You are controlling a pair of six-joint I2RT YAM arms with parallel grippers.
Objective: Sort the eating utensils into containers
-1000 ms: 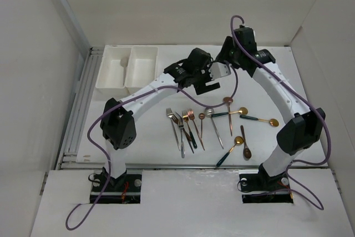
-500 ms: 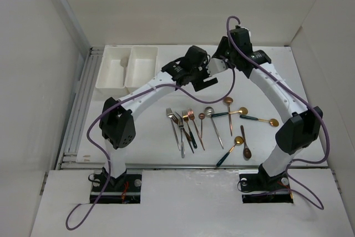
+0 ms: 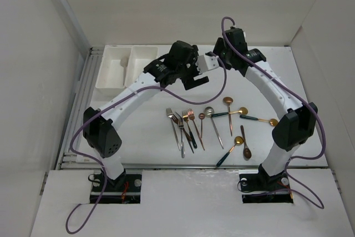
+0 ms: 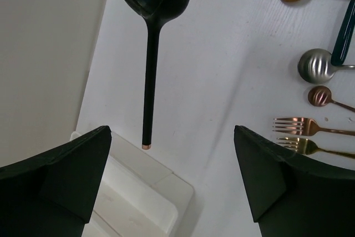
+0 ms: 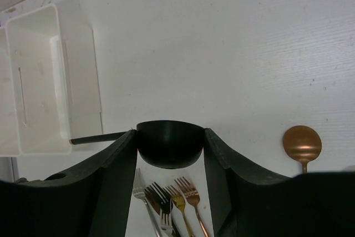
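Note:
My left gripper reaches only the tip of the black spoon's handle, so it should close on the handle's middle (image 4: 150, 84) before my right gripper opens.
My right gripper (image 5: 169, 137) is shut on the bowl of a black spoon (image 5: 168, 147). Its slim handle (image 4: 148, 81) sticks out sideways, and its tip is over the near rim of the containers (image 5: 52, 87). These are two joined white bins (image 3: 127, 66) at the table's back left, and the left one has a spoon in it. My left gripper (image 4: 172, 134) is open beside the handle, above a bin corner (image 4: 166, 184), with nothing between its fingers. The other eating utensils (image 3: 211, 121), several forks and spoons, lie loose mid-table. In the top view both grippers, left (image 3: 194, 79) and right (image 3: 209, 62), are close together.
White walls enclose the table on three sides. A metal rail (image 3: 77, 109) runs along the left edge. Purple cables loop off both arms. A copper spoon (image 5: 302, 144) and a row of forks (image 5: 172, 198) lie below the right gripper.
Both arms swung left toward the bins. The right gripper carried the black spoon with it. The left gripper moved up and left and now sits beside the spoon's handle.

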